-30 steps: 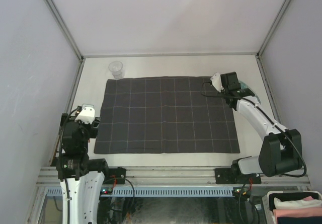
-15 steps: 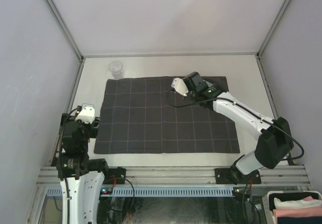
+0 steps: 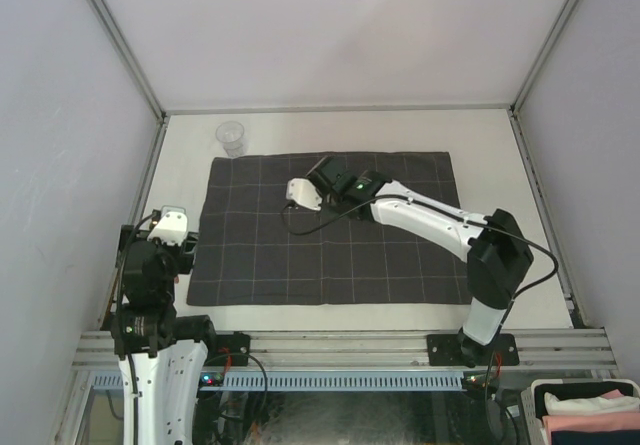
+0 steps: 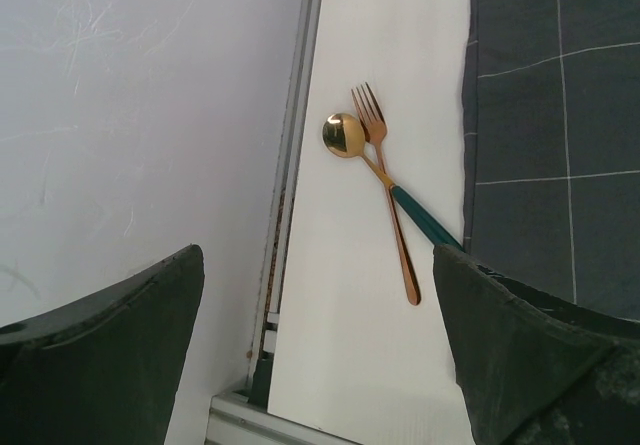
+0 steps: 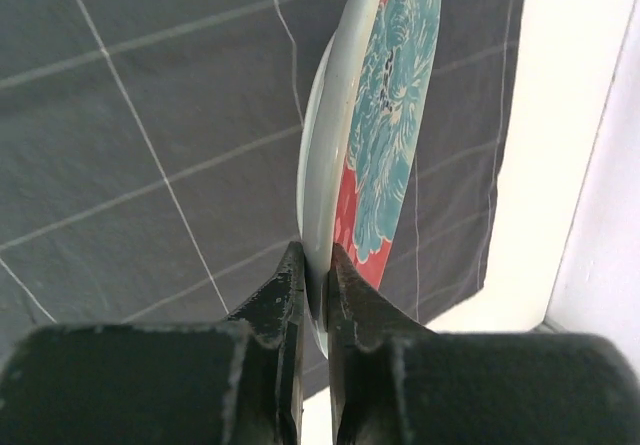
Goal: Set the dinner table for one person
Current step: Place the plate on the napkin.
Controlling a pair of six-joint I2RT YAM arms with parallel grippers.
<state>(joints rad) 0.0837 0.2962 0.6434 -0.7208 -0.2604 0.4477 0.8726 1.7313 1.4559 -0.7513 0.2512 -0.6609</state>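
My right gripper will put the red and teal plate down flat on the middle of the dark grey checked cloth [image 3: 325, 222].
My right gripper [image 5: 317, 265] is shut on the rim of a white plate [image 5: 385, 115] with a red and teal pattern, held on edge above the dark grey checked cloth [image 5: 150, 165]. In the top view this gripper [image 3: 322, 177] hangs over the cloth's [image 3: 330, 255] far middle; the plate is hidden there. My left gripper [image 4: 316, 255] is open and empty above the off-white dinner table's [image 4: 350, 345] left strip. A gold spoon [image 4: 345, 135] and gold fork [image 4: 372, 105] lie crossed there; one handle is teal. The left gripper [image 3: 165, 250] sits at the cloth's left edge.
A clear glass cup [image 3: 231, 137] stands on the dinner table [image 3: 480, 135] at the far left, just beyond the cloth's corner. Grey rails and walls enclose the table. A bin of folded cloths [image 3: 585, 415] sits off the table at the near right.
My right arm has swung left across the cloth, from its far right corner to its far middle, carrying the plate. The left arm has not moved.
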